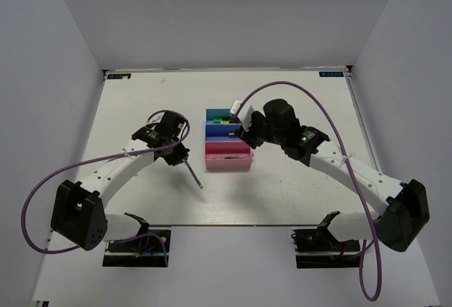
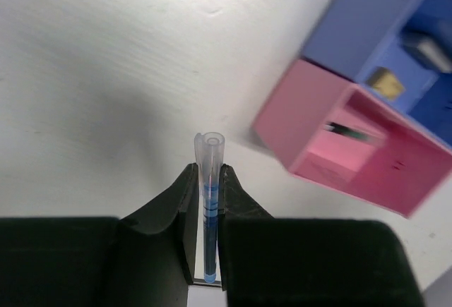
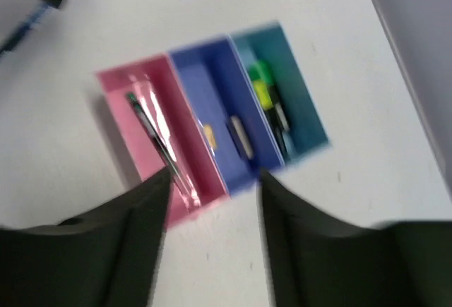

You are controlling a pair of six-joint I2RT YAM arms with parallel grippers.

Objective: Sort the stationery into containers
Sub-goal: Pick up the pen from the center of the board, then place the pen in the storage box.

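Observation:
Next, I let go of the thin blue pen with my left gripper in the pink tray [image 1: 231,157] [image 2: 359,160] next to the dark-green pen.
My left gripper [image 2: 210,174] is shut on a thin blue pen [image 2: 210,153] with a clear barrel. It holds the pen above the table, left of the trays, and the pen slants down from the gripper [image 1: 179,156] in the top view [image 1: 195,178]. Three trays stand in a row: teal [image 3: 311,120], blue [image 3: 194,74] and pink [image 3: 116,120]. The pink tray holds a dark-green pen [image 3: 152,132]. The blue tray holds a tan eraser [image 3: 209,135] and a grey eraser [image 3: 240,136]. The teal tray holds the yellow highlighter [image 3: 263,92] and a dark marker [image 3: 280,123]. My right gripper [image 3: 212,197] is open and empty above the trays.
The trays [image 1: 227,153] stand at the middle of the white table, enclosed by white walls. The right arm's purple cable [image 1: 311,99] arcs over the far right. The table's near edge [image 1: 233,224] lies in front of the arm bases.

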